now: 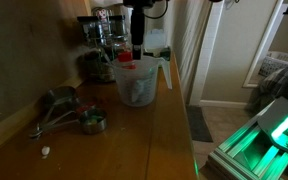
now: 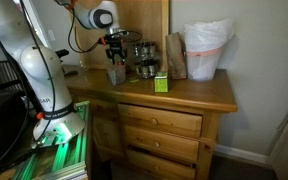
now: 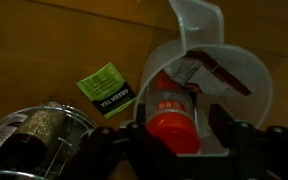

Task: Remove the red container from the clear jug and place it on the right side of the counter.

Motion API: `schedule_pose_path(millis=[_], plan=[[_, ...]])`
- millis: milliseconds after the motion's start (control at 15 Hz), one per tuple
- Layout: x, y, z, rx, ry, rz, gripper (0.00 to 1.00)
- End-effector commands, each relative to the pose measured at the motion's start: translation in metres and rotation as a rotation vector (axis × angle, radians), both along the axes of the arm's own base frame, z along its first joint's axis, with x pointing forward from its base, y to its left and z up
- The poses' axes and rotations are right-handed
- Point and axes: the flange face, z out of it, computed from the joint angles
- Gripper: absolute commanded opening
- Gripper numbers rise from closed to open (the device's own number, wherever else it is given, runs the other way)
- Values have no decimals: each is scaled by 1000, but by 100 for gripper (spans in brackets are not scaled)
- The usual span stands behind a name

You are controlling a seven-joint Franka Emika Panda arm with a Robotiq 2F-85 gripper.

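Note:
The red container is leaning with its top against the clear jug's side, so before lifting I need to open my gripper, turn it and grip around the container's top (image 3: 174,130).
The clear jug (image 1: 139,85) stands on the brown wooden counter (image 1: 134,140); it also shows in an exterior view (image 2: 116,73) and the wrist view (image 3: 246,95). The red container (image 3: 170,110) leans inside the jug, its red top (image 1: 127,58) at the rim. My gripper (image 3: 179,140) hangs straight over the jug mouth, as both exterior views show (image 1: 139,47) (image 2: 115,52). Its fingers straddle the container's top. The left finger is against it, and a narrow gap shows at the right finger. The jaws look open.
A metal spice rack with glass jars (image 1: 102,40) stands behind the jug. A green tea box (image 3: 104,88) lies beside it. Metal measuring cups (image 1: 72,112) lie on the counter. A brown bag (image 2: 175,55) and a white bag (image 2: 206,50) stand at the far end.

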Motion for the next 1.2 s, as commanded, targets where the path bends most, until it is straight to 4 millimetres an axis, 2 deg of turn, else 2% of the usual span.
schedule_pose_path(millis=[0,133,200,333,733,933,1067,1133], plan=[[1,2,3,17,-13,5,38],[1,3,2,8,-19,1,23],[1,3,3,9,-20,-2,59],[-2,5,5,22,-21,3,62],[-20,27,2,46,-38,65,100],[-25,37,-4,48,-40,84,100],[-24,40,-9,46,-44,90,75],[-23,40,-11,43,-42,90,73]])
